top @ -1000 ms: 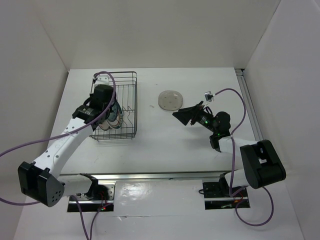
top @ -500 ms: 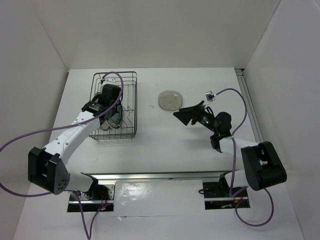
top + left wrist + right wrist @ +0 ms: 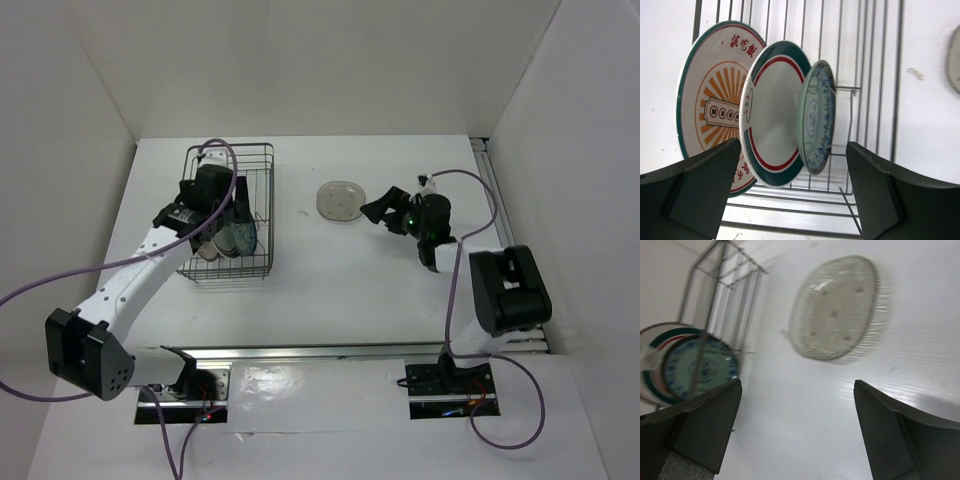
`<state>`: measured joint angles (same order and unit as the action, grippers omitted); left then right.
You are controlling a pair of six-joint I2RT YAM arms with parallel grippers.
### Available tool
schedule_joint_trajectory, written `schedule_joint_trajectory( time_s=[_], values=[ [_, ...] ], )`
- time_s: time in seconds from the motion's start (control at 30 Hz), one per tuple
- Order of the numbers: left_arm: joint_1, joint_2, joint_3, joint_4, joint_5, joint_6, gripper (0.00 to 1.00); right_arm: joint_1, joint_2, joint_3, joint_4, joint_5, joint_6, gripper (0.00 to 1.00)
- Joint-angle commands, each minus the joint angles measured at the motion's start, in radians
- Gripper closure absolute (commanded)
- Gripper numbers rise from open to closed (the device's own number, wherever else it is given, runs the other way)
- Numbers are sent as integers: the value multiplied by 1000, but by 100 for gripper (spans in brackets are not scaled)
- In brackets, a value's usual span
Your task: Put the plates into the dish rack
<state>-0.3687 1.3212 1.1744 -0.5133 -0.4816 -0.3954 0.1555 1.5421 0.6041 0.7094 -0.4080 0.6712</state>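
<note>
Next, I close my right gripper on the edge of the translucent grey plate (image 3: 364,210) (image 3: 866,336), on the side that points away from the dish rack.
The dish rack (image 3: 875,75) of dark wire holds three plates on edge: the large orange-centred one (image 3: 710,115), the one with a red-and-dark rim (image 3: 772,112) and the small teal one (image 3: 816,117). My left gripper (image 3: 795,195) hangs open just above them, touching none. The translucent grey plate (image 3: 832,307) lies flat on the table right of the rack. My right gripper (image 3: 797,435) is wide open, a short way in front of it, with nothing between its fingers. From above, the grey plate (image 3: 341,200) sits just left of the right gripper (image 3: 375,212).
The rack (image 3: 272,190) stands at the left of the white table, its far half holding no plates. White walls close in three sides. A metal rail (image 3: 500,215) runs along the right edge. Purple cables trail from both arms.
The left gripper has opened and let go of the teal plate, which now stands in the rack. The right arm has swung closer to the grey plate.
</note>
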Motion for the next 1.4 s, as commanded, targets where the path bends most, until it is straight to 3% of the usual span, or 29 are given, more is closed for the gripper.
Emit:
schedule_joint_trajectory(
  time_s=[0.0, 0.23, 0.37, 0.47, 0.53, 0.6, 0.7, 0.83, 0.93, 1.0, 1.03, 1.17, 1.3, 1.37],
  values=[
    [4, -88, 11, 45, 72, -2, 0, -13, 116, 127, -143, 81, -59, 1],
    [4, -198, -45, 137, 290, 30, 0, -25, 461, 419, -312, 57, -127, 11],
    [4, -221, -65, 159, 388, 40, 0, -25, 539, 502, -352, 66, -150, 14],
    [4, -231, -74, 168, 442, 40, 0, -16, 581, 548, -384, 66, -160, 26],
    [4, -231, -75, 168, 452, 30, 0, -16, 595, 563, -402, 80, -160, 39],
    [4, -231, -75, 168, 452, 30, 0, -16, 604, 563, -403, 80, -160, 39],
    [4, -231, -75, 168, 452, 30, 0, -7, 624, 574, -415, 71, -160, 49],
    [4, -220, -75, 168, 472, 40, 1, 4, 633, 574, -406, 71, -150, 74],
    [4, -209, -75, 168, 482, 40, 2, 4, 642, 574, -406, 51, -138, 78],
    [4, -197, -75, 168, 497, 40, 2, 4, 642, 574, -393, 41, -119, 96],
    [4, -186, -75, 168, 523, 40, 2, 4, 642, 554, -383, 32, -95, 100],
    [4, -125, -75, 188, 619, 15, 2, -39, 540, 380, -132, -43, 31, 100],
    [4, -94, -75, 239, 693, -8, 2, -39, 397, 186, 358, -219, 174, 100],
    [4, -94, -75, 263, 702, -20, 2, -11, 351, 108, 464, -250, 206, 100]
  ],
)
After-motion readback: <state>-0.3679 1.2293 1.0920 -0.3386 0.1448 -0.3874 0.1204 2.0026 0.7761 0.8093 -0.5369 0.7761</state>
